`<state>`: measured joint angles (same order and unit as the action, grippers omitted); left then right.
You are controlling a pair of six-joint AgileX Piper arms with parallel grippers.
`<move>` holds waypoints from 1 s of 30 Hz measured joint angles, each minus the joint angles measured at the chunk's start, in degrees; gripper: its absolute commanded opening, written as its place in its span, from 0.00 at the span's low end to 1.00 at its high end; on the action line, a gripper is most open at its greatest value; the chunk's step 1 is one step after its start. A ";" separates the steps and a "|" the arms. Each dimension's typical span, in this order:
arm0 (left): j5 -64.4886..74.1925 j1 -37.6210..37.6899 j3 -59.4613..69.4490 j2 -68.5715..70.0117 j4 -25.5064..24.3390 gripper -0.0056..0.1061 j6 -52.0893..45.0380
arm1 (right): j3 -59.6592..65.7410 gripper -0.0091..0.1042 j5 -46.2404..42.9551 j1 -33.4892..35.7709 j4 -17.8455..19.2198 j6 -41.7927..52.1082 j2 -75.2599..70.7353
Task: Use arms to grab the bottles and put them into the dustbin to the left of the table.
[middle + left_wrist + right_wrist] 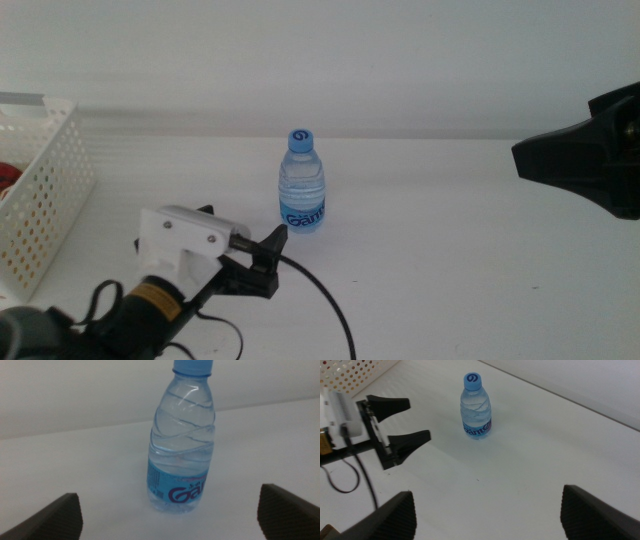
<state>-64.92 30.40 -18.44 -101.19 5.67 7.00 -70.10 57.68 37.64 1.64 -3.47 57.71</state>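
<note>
I will close my left gripper on the clear water bottle's middle [302, 194] [180, 455], at the spot just above the blue label that is on the bottle.
A clear water bottle [302, 182] with a blue cap stands upright near the middle of the white table [450, 260]. My left gripper [273, 258] is open just in front of it, jaws pointing at the bottle and apart from it. In the left wrist view the bottle [182, 445] fills the centre between the spread jaws of that gripper [170, 522]. My right gripper [560, 160] hovers open at the right, well away from the bottle [476, 407]. The white perforated basket [40, 200] sits at the far left.
Something red [8, 175] lies inside the basket. The right wrist view shows the left gripper [417, 420] with its black cable [365, 480] trailing over the table, and a corner of the basket [355, 372]. A pale wall backs the table.
</note>
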 measured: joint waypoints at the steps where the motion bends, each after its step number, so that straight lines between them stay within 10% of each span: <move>1: -0.58 0.00 -0.79 -1.23 0.00 0.89 0.29 | 0.00 0.76 0.00 0.00 0.00 0.00 0.00; 30: 6.14 0.00 -17.18 -12.19 -4.05 0.89 1.54 | 0.00 0.76 0.00 0.00 0.00 0.00 0.00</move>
<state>-58.79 30.40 -35.62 -113.38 1.62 8.54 -70.10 57.68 37.64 1.64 -3.47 57.71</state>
